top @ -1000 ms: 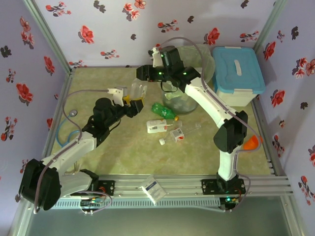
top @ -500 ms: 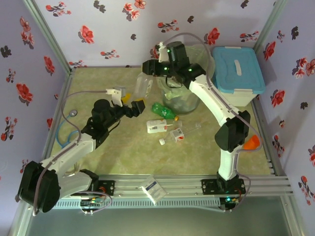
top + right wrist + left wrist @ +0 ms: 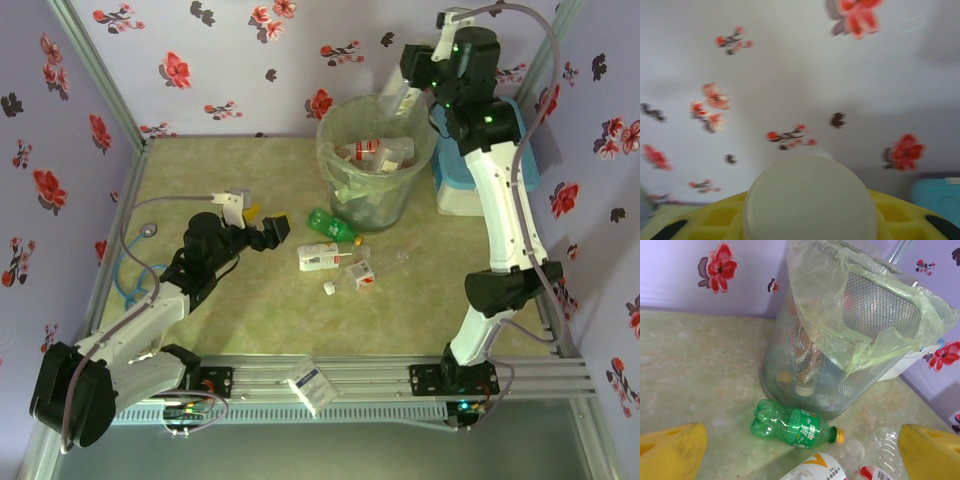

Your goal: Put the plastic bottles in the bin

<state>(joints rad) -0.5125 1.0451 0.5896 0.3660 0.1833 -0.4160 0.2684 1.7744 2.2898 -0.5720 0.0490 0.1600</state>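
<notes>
My right gripper is to let go of the clear bottle, now raised above the bin's rim, inside the bin, on the bin's side [image 3: 405, 141] near the cooler box.
The bin [image 3: 346, 193], a mesh bucket lined with a pale green bag, stands at the back and holds several plastic bottles [image 3: 372, 152]. My right gripper [image 3: 412, 78] is raised above the bin's back right rim, shut on a clear bottle [image 3: 403, 97]; its white cap [image 3: 810, 197] sits between the yellow fingers [image 3: 900, 212]. On the table lie a green bottle [image 3: 331, 225] [image 3: 792, 424], a white-labelled bottle [image 3: 322, 257] [image 3: 815, 467] and a small red-labelled one [image 3: 361, 273] [image 3: 879, 462]. My left gripper [image 3: 268, 226] [image 3: 800, 442] is open and empty, left of the green bottle.
A blue-lidded white cooler box [image 3: 455, 190] stands right of the bin, partly behind the right arm. A white cap [image 3: 328, 288] is on the red-labelled bottle. A cable [image 3: 140, 230] loops along the left wall. A white packet [image 3: 311, 385] rests on the front rail.
The left gripper opened and let go of the clear bottle. The right arm carried that bottle up and to the right, from beside the left gripper to above the bin.
</notes>
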